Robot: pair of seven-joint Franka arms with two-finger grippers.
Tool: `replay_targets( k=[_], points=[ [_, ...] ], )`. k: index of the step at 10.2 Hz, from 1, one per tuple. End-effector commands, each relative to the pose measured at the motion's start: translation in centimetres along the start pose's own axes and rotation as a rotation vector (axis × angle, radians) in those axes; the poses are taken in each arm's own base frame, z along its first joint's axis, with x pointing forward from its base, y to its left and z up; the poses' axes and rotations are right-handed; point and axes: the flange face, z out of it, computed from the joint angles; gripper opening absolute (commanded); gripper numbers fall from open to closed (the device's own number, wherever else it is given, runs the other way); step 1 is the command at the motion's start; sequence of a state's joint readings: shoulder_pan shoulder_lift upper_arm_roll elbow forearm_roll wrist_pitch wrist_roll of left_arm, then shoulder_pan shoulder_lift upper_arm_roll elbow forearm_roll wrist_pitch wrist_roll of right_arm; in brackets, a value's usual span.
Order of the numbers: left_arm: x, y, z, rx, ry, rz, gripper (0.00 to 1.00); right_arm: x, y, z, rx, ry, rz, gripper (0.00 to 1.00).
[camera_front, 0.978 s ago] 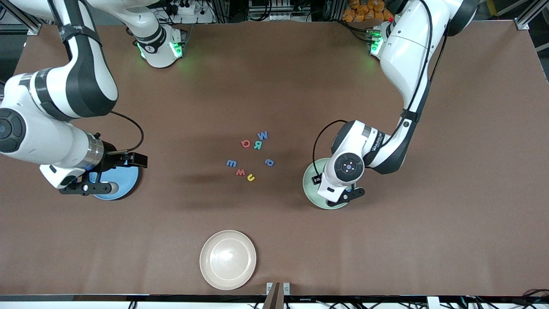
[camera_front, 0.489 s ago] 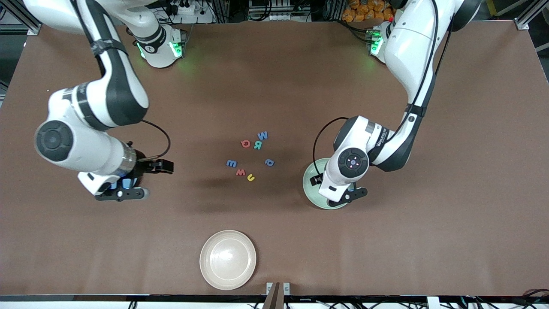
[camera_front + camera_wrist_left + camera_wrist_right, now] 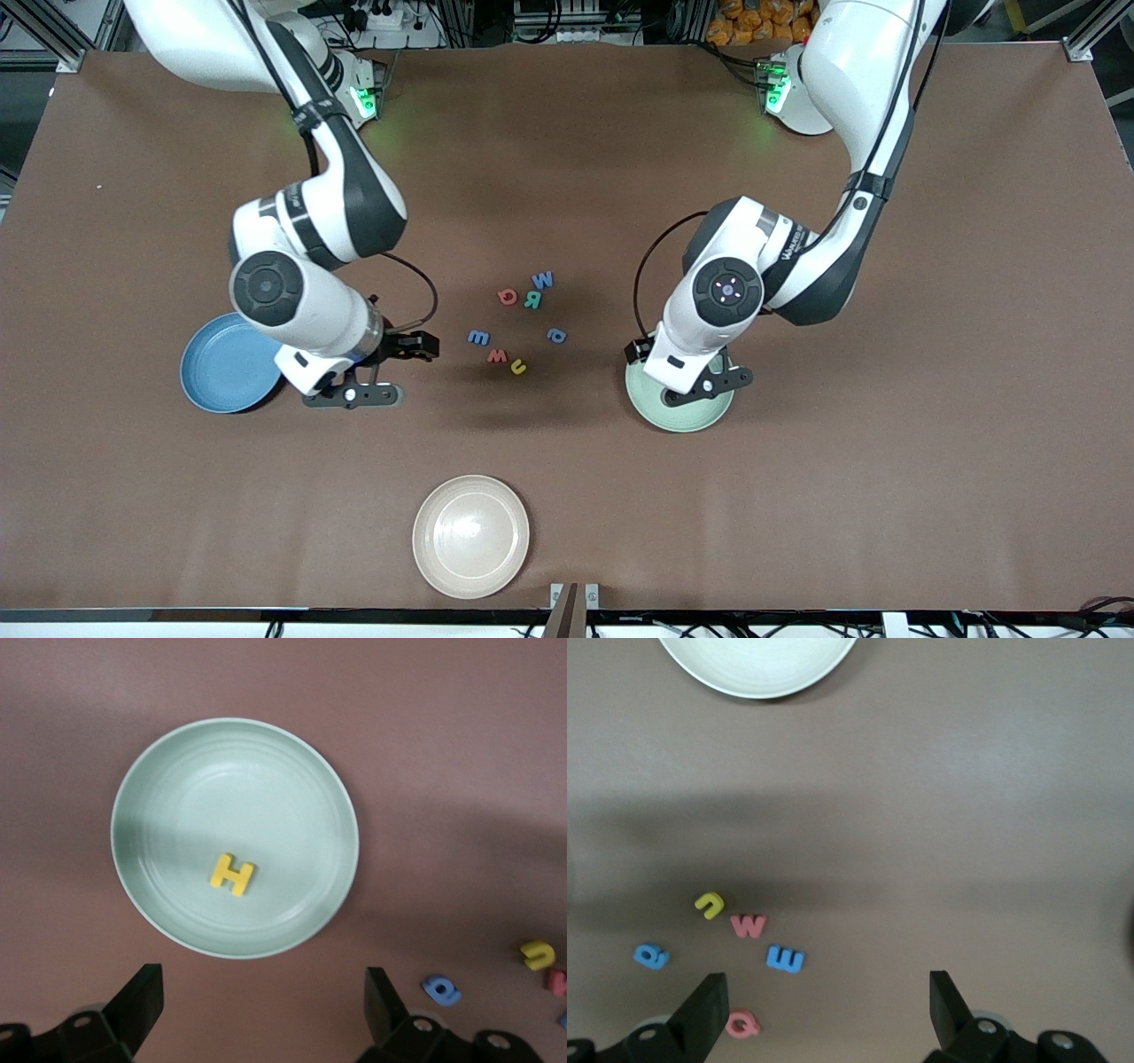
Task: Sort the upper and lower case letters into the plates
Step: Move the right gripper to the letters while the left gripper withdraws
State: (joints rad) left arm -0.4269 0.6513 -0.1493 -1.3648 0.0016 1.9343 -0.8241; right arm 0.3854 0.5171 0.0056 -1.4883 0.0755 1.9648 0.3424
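The robot's right gripper will next go to the blue m beside the red w and close on the letter's outer sides (image 3: 478,337) (image 3: 785,958).
Several small letters lie loose mid-table: blue W (image 3: 543,280), red Q (image 3: 507,297), teal R (image 3: 532,299), blue E (image 3: 478,338), red w (image 3: 497,356), yellow u (image 3: 518,366) and a small blue letter (image 3: 556,335). The mint green plate (image 3: 651,412) toward the left arm's end holds a yellow H (image 3: 232,874). My left gripper (image 3: 263,1010) hangs open and empty over that plate's edge (image 3: 133,868). The blue plate (image 3: 221,363) lies toward the right arm's end. My right gripper (image 3: 828,1010) is open and empty, over bare table between that plate and the blue E (image 3: 785,958).
A cream plate (image 3: 471,535) with nothing in it sits near the table's front edge, nearer the camera than the letters. Brown table spreads all around the plates and the letter cluster.
The right arm has swung off the blue plate toward the letters, uncovering the plate. The left gripper has lifted a little over the mint plate. No letter has moved.
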Motion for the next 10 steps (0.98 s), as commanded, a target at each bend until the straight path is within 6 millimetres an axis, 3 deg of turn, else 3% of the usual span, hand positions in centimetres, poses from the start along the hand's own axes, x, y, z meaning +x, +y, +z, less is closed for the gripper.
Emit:
replay_targets(
  k=[1,2,4,7,10],
  points=[
    [-1.2,0.5,0.6,-0.019,-0.046,0.03,1.0,-0.2,-1.1,1.3,-0.038,0.007,-0.01,1.0],
    [-1.6,0.9,0.9,-0.024,-0.054,0.033,1.0,-0.4,-0.7,2.0,-0.047,-0.018,0.011,1.0],
    [-1.3,0.6,1.4,-0.016,-0.056,0.032,1.0,-1.6,0.6,5.6,-0.072,-0.064,0.178,1.0],
    [-1.0,0.4,1.8,-0.014,-0.062,0.025,1.0,-4.0,-0.6,11.3,-0.043,-0.003,0.282,1.0],
    [-0.9,0.3,1.8,-0.015,-0.063,0.022,1.0,-6.9,-2.2,14.9,-0.055,-0.01,0.452,1.0]
  ],
)
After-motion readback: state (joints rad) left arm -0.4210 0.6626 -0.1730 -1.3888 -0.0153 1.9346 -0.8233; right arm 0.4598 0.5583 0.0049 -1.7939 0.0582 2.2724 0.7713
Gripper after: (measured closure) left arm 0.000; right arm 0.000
